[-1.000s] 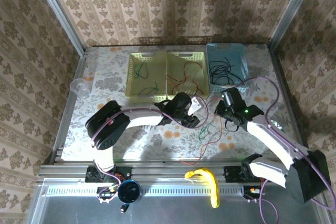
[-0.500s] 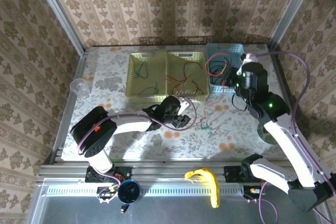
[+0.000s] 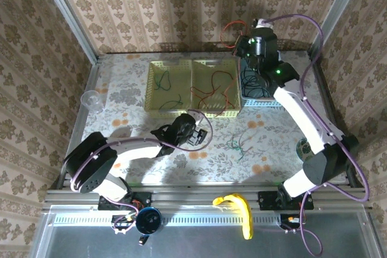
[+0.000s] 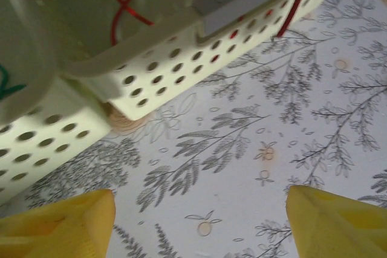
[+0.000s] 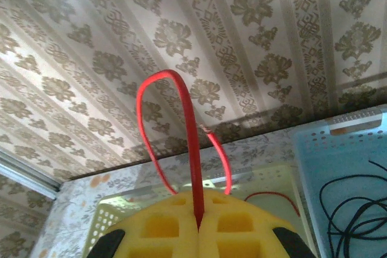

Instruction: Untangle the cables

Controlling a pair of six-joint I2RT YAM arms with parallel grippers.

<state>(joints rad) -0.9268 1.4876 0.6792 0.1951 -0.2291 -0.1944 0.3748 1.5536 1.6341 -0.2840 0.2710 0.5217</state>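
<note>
Next, I let go of the red cable with my right gripper inside the yellow basket (image 3: 223,83) (image 5: 272,207) beside the blue basket, over the pieces of the other red cable there.
My right gripper (image 3: 247,41) is raised high at the back, above the baskets, shut on a red cable (image 5: 192,143) that loops up from between its yellow pads (image 5: 163,228). The loop (image 3: 232,31) shows against the wallpaper. More red cable (image 3: 211,89) lies in the right yellow basket (image 3: 237,110), and one strand (image 4: 297,4) hangs over its front wall. A green cable (image 3: 239,145) lies loose on the table. Black cables (image 3: 257,80) fill the blue basket (image 3: 279,102). My left gripper (image 3: 198,136) is low in front of the yellow baskets, open, with bare tablecloth between its fingers (image 4: 60,228).
The left yellow basket (image 3: 149,89) holds green cable (image 3: 163,81). A clear cup (image 3: 92,99) stands at the far left. A roll of tape (image 3: 305,148) lies on the right, a banana (image 3: 237,206) on the front rail. Open tablecloth lies in front of the baskets.
My right arm has swung up and back from the table's middle, lifting the red cable over the baskets. My left gripper has drawn back to the left and opened wider.
</note>
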